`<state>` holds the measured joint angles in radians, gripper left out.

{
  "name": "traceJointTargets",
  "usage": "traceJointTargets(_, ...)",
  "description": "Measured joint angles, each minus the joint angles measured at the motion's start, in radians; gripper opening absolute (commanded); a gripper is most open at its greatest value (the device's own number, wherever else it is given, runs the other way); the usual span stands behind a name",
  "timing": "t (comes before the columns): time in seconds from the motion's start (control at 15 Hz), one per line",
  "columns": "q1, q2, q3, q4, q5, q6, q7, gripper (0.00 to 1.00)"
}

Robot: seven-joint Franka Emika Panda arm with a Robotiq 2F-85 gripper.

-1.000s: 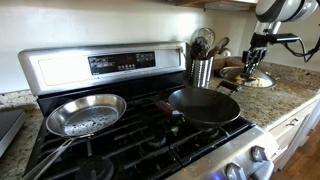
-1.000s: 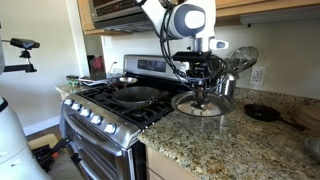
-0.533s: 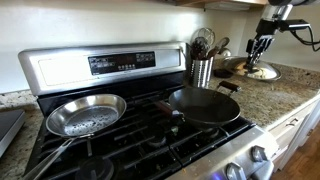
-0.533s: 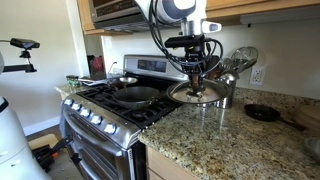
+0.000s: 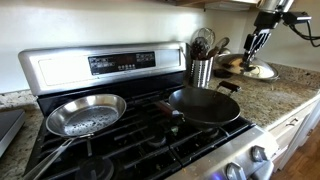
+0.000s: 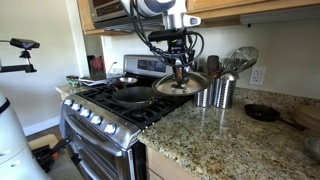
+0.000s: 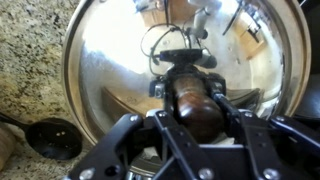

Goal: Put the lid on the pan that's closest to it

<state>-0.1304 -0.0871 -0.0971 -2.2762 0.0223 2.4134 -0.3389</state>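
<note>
The robot's gripper should release the lid on top of the black pan [image 5: 209, 106], over the pan's open rim on the stove.
My gripper [image 6: 180, 66] is shut on the dark knob of the round shiny lid [image 6: 182, 83]. It holds the lid in the air above the counter's edge, beside the stove. In the wrist view the lid [image 7: 105, 60] fills the frame and the fingers [image 7: 195, 108] clamp the brown knob from both sides. In an exterior view the gripper [image 5: 260, 42] hangs over the lid [image 5: 258, 70] at the far right. The black pan [image 5: 205, 105] [image 6: 135, 96] sits empty on the stove burner nearest the lid, handle pointing inward. It also shows on the stove just beside the lid.
A shiny silver pan [image 5: 85, 115] sits on the far burner. A metal utensil holder [image 5: 202, 68] [image 6: 222, 92] stands on the granite counter next to the stove. A small black dish [image 6: 262, 113] [image 7: 52, 138] lies on the counter. Cabinets hang overhead.
The gripper has lifted the lid off the counter and carried it up and toward the stove. The pans have not moved.
</note>
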Motion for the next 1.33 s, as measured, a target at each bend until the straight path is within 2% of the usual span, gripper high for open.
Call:
traceJointTargets(0.4,0.09,-0.018,0.053,-0.049,0.001,0.004,-0.018,0.2)
traceJointTargets(0.93,0.189,-0.03,0.124,-0.088,0.01,0.003,-0.108,0.2)
traceJointTargets(1.33,0.244,0.032,0.164,-0.108,0.047,0.046,-0.257,0.2)
